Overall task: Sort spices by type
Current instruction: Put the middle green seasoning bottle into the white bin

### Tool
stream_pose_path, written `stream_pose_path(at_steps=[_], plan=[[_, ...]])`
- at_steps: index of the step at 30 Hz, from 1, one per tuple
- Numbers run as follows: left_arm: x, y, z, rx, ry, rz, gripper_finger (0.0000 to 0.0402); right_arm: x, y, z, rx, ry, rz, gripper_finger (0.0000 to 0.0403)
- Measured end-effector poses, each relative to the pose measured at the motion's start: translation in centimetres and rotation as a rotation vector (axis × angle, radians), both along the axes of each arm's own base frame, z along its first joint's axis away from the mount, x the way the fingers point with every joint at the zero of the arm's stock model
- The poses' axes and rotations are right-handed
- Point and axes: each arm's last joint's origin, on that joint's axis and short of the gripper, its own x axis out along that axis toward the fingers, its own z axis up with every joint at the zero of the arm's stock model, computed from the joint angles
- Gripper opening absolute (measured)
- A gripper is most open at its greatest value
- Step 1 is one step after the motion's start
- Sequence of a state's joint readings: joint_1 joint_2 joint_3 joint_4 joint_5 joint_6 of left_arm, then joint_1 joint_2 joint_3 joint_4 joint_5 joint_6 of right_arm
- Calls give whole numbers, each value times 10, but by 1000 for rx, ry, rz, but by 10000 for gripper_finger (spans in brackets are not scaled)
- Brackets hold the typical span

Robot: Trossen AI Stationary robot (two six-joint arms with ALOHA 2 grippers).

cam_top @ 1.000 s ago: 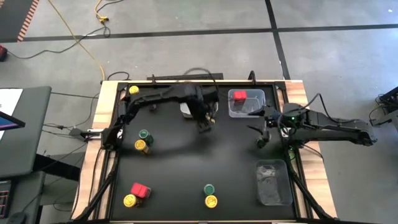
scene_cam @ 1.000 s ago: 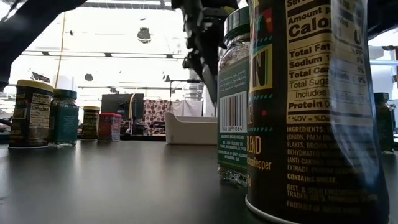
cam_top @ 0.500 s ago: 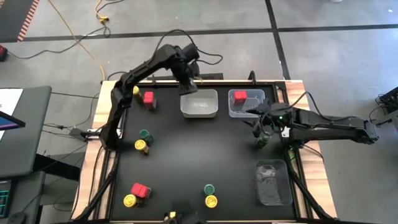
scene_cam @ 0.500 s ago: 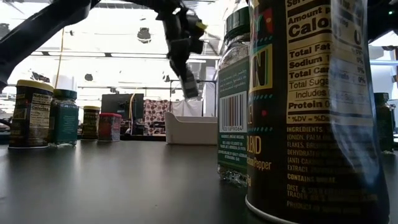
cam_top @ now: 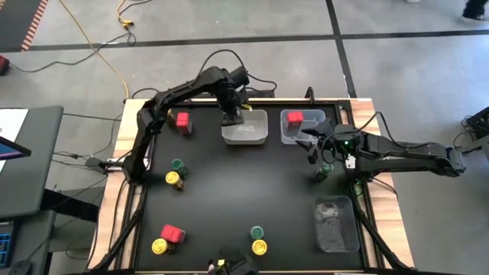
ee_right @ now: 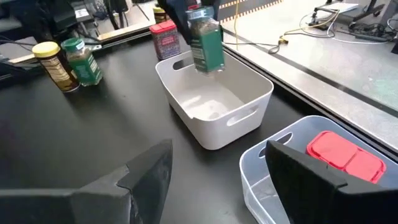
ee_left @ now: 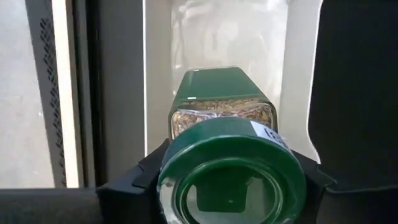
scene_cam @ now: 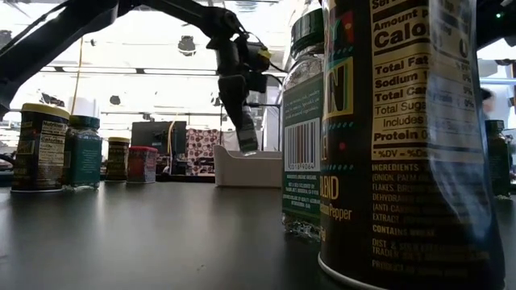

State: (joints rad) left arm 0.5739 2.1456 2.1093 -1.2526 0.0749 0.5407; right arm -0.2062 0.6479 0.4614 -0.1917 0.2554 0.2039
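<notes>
The robot's left gripper should release the green-lidded spice jar inside the white bin (cam_top: 231,129) (ee_left: 211,118), at the white bin's end away from the clear bin. The jar is now above that bin.
My left gripper (cam_top: 231,114) is shut on a green-lidded spice jar (ee_right: 207,43) above the left end of the white bin (cam_top: 246,130) at the table's far middle. My right gripper (ee_right: 217,180) stands open near the right edge, beside the clear bin (cam_top: 284,136), touching nothing. That bin holds a red spice box (cam_top: 295,118). Other spices stand on their bases: a red box (cam_top: 182,120) at the far left, a green (cam_top: 178,165) and yellow (cam_top: 173,178) pair at the left, and red (cam_top: 173,233), yellow (cam_top: 159,246), green (cam_top: 257,231) and yellow (cam_top: 259,247) ones near the front. My left gripper pinches the jar at its green lid (ee_left: 231,177) between its two fingers (ee_left: 134,183), one on either side. The fingers come from above, pointing down. The jar hangs below them, slightly tilted, lifted clear, its bottom (scene_cam: 248,147) about level with the white bin's rim.
A second clear bin (cam_top: 335,224) lies at the near right. A green-lidded jar (cam_top: 323,173) stands close to my right gripper. The low view is half filled by two jars (scene_cam: 403,145) right at the camera. The table's middle is bare black surface.
My left gripper has carried the jar from the near side of the white bin toward the table's far edge, rolling its wrist, then come down over the bin's left end. The jar stays lifted clear. My right gripper has tipped and rolled slightly in place.
</notes>
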Motion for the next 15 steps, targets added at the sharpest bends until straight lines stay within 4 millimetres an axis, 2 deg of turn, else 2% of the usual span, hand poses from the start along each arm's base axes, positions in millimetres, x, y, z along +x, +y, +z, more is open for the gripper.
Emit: stream_pose_path(at_steps=[15], plan=[[-4,6,-26,14,48,-83,203,0,0,1,-6,-12,-5,286]])
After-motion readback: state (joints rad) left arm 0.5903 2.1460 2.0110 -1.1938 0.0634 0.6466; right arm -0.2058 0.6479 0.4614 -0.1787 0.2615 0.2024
